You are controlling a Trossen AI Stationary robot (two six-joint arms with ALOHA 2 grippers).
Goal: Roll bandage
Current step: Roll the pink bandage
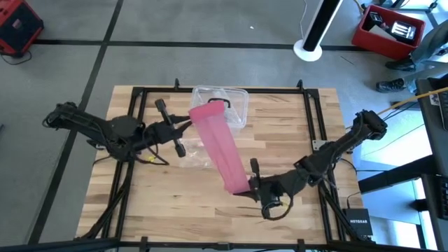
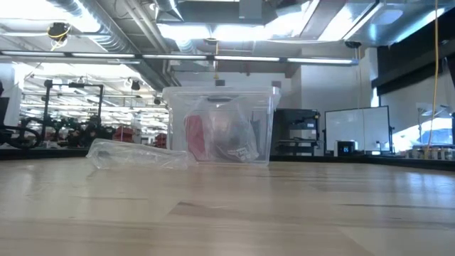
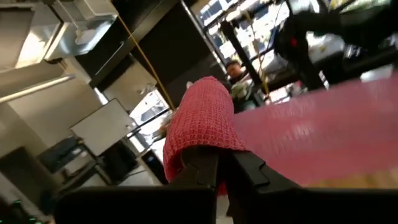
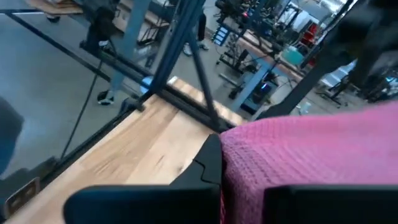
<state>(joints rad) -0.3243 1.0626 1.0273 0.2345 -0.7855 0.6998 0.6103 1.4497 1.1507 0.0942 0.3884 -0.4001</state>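
Next, I let go of the bandage with my right gripper just in front of the clear box [image 1: 223, 148], beside the clear wrapper.
The bandage [image 1: 220, 147] is a long pink-red strip, stretched slantwise above the table's middle, from over the clear box to the near right. My left gripper [image 1: 190, 120] is at its far end and shut on it. My right gripper [image 1: 246, 185] is at its near end and shut on it. The left wrist view shows the strip [image 3: 311, 137] running away from my fingers toward the other arm. The low view shows neither the bandage nor the grippers. My left gripper pinches the bandage's far end [image 3: 199, 134] between its two fingers, coming about level from the table's left. The end folds over the fingertips [image 3: 208, 168]. The strip is lifted clear and runs flat and fairly taut to the other gripper. My right gripper pinches the bandage's near end [image 4: 261, 168] between its two fingers, coming about level from the table's right. The cloth spreads wide past the fingers [image 4: 208, 165]. This end is held clear of the table.
A clear plastic box [image 1: 234, 101] stands at the table's far middle, also in the low view [image 2: 220, 124], with crumpled plastic and something red inside. A clear wrapper [image 1: 192, 157] lies left of the strip, also in the low view [image 2: 135, 153]. A black frame [image 1: 311, 119] edges the table.
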